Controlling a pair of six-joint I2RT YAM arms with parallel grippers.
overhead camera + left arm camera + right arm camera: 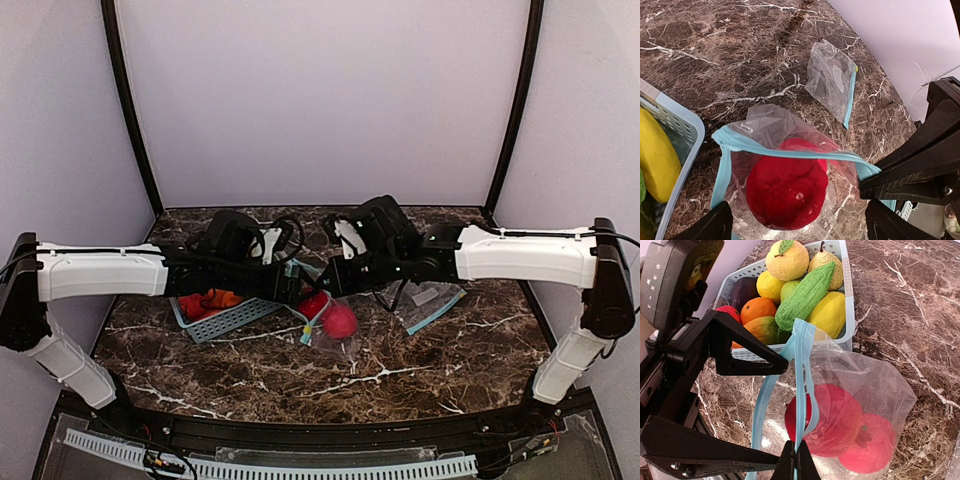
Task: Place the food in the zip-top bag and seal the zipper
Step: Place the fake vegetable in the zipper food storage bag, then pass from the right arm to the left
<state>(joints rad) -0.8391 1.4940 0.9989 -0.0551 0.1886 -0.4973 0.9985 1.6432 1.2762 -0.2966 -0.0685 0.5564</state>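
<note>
The robot's right gripper alone holds the zipper, at one corner, so the left gripper should take the zipper's free side (722,175) before the right gripper opens for another grip.
The zip-top bag (875,385) lies on the marble table with its mouth held open. Two red round pieces of food (832,417) (870,445) sit inside it, and from the left wrist the nearer one (787,187) shows through the mouth. My right gripper (796,460) is shut on the light-blue zipper (800,370), lifting one side of the mouth. My left gripper (797,232) is open just above the mouth, its fingers wide apart on either side of the red fruit and holding nothing. From above, both grippers (290,285) (338,278) meet over the bag (335,325).
A light-blue mesh basket (847,295) left of the bag holds several more toy fruits, among them a long green one (805,295) and a yellow one (655,155). A second clear zip bag (832,82) lies flat to the right (432,305).
</note>
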